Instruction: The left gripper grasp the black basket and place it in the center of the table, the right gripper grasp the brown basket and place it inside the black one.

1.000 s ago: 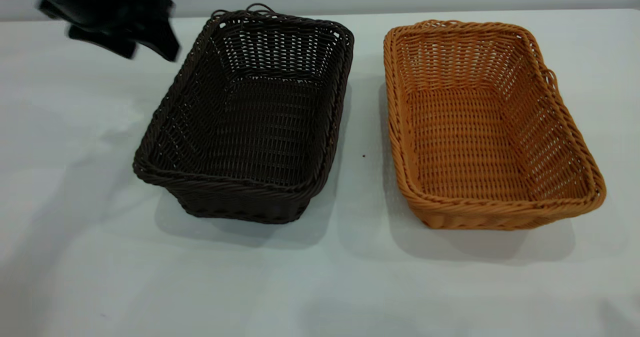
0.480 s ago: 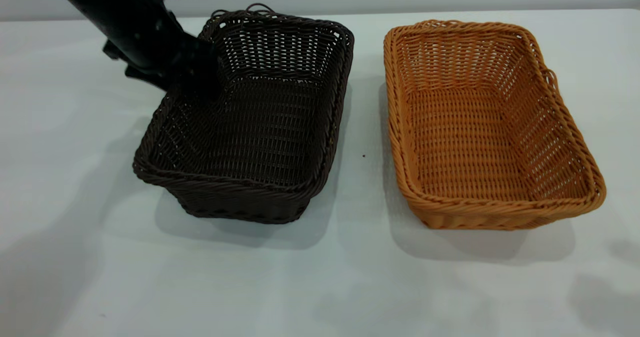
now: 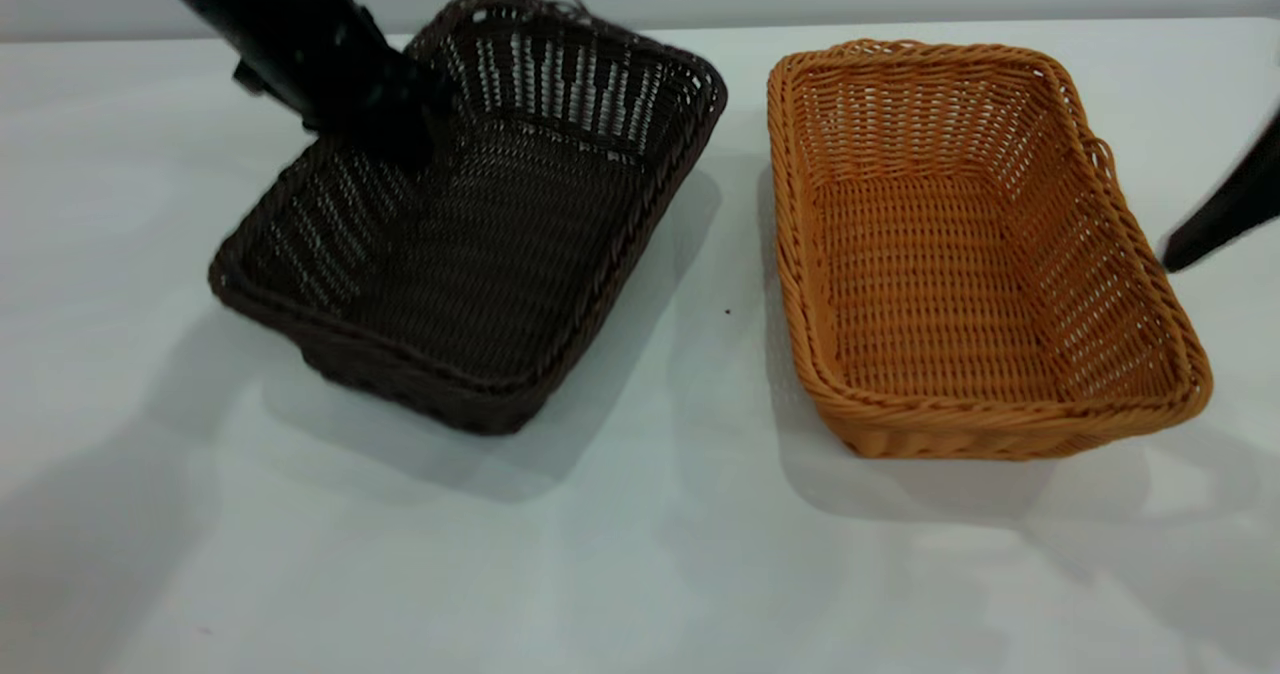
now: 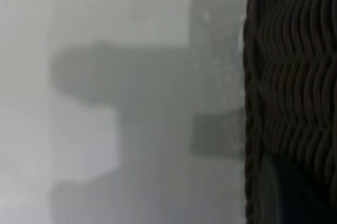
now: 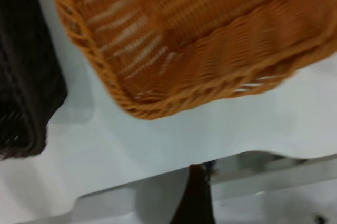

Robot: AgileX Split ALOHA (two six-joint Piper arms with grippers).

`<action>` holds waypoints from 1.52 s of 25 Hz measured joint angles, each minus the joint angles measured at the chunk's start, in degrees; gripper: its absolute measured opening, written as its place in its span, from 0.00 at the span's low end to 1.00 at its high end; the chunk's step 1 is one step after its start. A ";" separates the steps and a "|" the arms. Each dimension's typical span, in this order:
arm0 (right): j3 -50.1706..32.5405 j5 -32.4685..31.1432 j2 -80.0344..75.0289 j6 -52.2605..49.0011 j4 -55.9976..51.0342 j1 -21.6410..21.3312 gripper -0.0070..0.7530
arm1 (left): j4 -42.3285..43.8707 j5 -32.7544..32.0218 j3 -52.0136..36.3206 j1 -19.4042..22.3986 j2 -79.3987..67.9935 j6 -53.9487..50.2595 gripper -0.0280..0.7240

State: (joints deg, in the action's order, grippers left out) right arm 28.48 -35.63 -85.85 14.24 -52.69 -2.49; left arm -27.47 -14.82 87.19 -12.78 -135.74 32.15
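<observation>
The robot's left gripper should release the black basket centred on the bare part of the table point(image 3: 645, 336) beside the brown basket.
The black basket point(image 3: 520, 254) sits left of centre on the table point(image 3: 640, 554), tipped and turned, its far end raised. My left gripper point(image 3: 395, 144) is shut on its left long wall near the far corner. In the left wrist view the dark weave point(image 4: 295, 77) fills one side, with a finger point(image 4: 276, 195) against it. The orange basket point(image 3: 950, 274) rests flat on the right; the right wrist view shows its rim and wall point(image 5: 200, 40) from above. My right gripper point(image 3: 1200, 234) hangs just beyond the orange basket's right rim, not touching it.
A narrow strip of bare table separates the two baskets. Wide bare tabletop lies in front of both. The table's far edge meets a pale wall. A corner of the black basket point(image 5: 21, 77) shows in the right wrist view.
The black basket has tipped and swung, its near end going left and its far end rising. The right gripper has come into view at the right edge.
</observation>
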 joint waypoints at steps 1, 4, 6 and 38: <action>0.12 0.04 -1.96 1.89 -2.79 0.89 0.78 | 0.14 0.00 0.83 0.00 0.40 0.66 0.15; 0.28 0.38 -7.67 6.07 -12.45 4.12 0.78 | 0.64 0.40 3.45 0.00 2.04 2.58 0.15; 0.28 0.80 -11.71 8.09 -18.23 5.88 0.78 | 0.64 0.47 4.98 0.00 2.91 3.64 0.15; 20.76 -1.55 -29.35 35.15 -38.47 -16.78 0.10 | -1.47 -13.03 7.11 -1.22 5.84 38.40 0.15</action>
State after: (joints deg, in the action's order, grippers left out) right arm 49.25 -37.19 -115.19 49.38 -91.17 -19.28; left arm -28.94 -27.85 94.31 -13.99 -129.90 70.55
